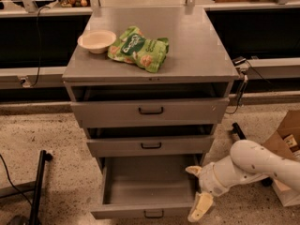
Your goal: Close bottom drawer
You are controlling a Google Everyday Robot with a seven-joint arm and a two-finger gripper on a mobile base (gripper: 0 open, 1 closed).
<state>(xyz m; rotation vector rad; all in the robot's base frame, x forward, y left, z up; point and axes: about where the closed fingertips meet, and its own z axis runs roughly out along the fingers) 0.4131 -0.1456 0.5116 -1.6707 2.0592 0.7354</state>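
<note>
Next, I close my gripper on the bottom drawer's front (176,212), just beside the drawer's black handle, on the corner side nearest my arm.
The bottom drawer (140,212) of the grey cabinet stands pulled far out, and its inside looks empty. Its small black bar handle (153,214) sits at the lower edge of the view. My gripper (197,189) is at the drawer's right front corner, on the end of the white arm (255,165) that reaches in from the right. Its two cream fingers (200,207) are spread apart and hold nothing. The lower finger hangs just outside the drawer's front right corner; whether it touches is unclear.
The mid-width drawer (151,146) and the widest top drawer (151,110) are each slightly open. A white bowl (97,41) and a green snack bag (138,48) lie on the cabinet top. A cardboard box (287,142) stands at the right, a black stand (37,186) at the left.
</note>
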